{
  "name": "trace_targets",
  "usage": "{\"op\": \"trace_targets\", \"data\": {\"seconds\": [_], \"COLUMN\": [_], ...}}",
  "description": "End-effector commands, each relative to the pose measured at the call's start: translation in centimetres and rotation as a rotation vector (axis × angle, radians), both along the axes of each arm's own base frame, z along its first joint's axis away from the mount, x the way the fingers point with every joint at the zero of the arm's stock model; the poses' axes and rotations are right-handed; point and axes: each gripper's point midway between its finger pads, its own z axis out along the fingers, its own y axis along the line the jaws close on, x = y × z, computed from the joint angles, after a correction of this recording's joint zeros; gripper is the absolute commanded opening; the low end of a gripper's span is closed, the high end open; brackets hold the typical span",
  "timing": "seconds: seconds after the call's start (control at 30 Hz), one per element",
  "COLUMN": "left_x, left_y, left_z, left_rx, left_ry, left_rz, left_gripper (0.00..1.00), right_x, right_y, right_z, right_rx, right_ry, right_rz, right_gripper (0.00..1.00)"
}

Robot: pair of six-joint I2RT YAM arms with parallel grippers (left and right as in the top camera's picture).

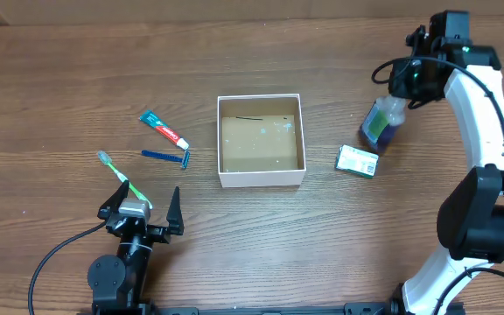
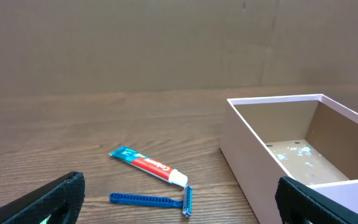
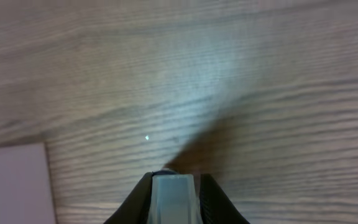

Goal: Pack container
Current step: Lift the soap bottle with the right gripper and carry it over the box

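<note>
The robot's right gripper will set the clear pump bottle down in the container's far corner (image 1: 241, 126) near the toothpaste tube.
The container (image 1: 261, 178), a square white-walled box with a brown floor, sits mid-table and holds nothing; its near wall also shows in the left wrist view (image 2: 247, 149). My right gripper (image 1: 407, 90) is shut on the pump top (image 3: 173, 198) of a clear pump bottle with dark liquid (image 1: 378, 128), to the right of the container. My left gripper (image 1: 143, 214) is open and holds nothing, near the front left. A toothpaste tube (image 1: 164, 128), a blue razor (image 1: 168, 157) and a green toothbrush (image 1: 121, 178) lie left of the container. The tube (image 2: 146, 164) and razor (image 2: 149, 200) lie ahead of my left fingers.
A small green and white soap box (image 1: 357, 161) lies right of the container, just in front of the pump bottle. The right arm's white links rise along the table's right edge.
</note>
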Motion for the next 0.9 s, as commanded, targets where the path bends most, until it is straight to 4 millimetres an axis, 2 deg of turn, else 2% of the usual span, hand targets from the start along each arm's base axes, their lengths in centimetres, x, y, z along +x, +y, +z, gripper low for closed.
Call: {"op": "trace_targets", "data": {"seconds": [0.0,0.13,0.17,0.23,0.3,0.37,0.47,0.57,0.67,0.77,0.87], "left_x": [0.0,0.0,0.0,0.0,0.0,0.0,0.0,0.0,0.0,0.0,0.0], "left_y": [0.3,0.3,0.3,0.3,0.3,0.3,0.3,0.3,0.3,0.3,0.3], "left_z": [0.0,0.0,0.0,0.0,0.0,0.0,0.0,0.0,0.0,0.0,0.0], "left_rx": [-0.003,-0.002,-0.002,-0.002,-0.003,-0.002,-0.003,-0.003,-0.002,-0.003,-0.002], "left_ry": [-0.004,-0.005,-0.005,-0.005,-0.004,-0.005,-0.004,-0.004,-0.005,-0.004,-0.005], "left_rz": [0.014,0.013,0.014,0.013,0.014,0.014,0.014,0.014,0.014,0.014,0.014], "left_gripper": [1.0,1.0,1.0,1.0,1.0,1.0,1.0,1.0,1.0,1.0,1.0], "right_x": [1.6,1.0,0.1,-0.8,-2.3,-3.7,-6.2,-8.0,-9.1,-9.6,-8.8], "right_y": [0.8,3.4,6.2,8.7,12.2,15.6,21.7,26.2,29.7,32.4,33.4], "right_z": [8.2,13.8,17.0,19.1,21.2,22.4,23.2,22.9,22.1,21.2,20.6], "right_rx": [0.028,0.119,0.168,0.199,0.215,0.21,0.203,0.17,0.118,0.075,0.064], "right_ry": [-0.183,-0.281,-0.343,-0.386,-0.432,-0.462,-0.494,-0.505,-0.509,-0.523,-0.532], "right_rz": [0.027,0.108,0.238,0.345,0.482,0.594,0.793,0.913,0.977,1.033,1.039], "right_gripper": [0.05,0.05,0.06,0.07,0.07,0.07,0.07,0.07,0.06,0.06,0.06]}}
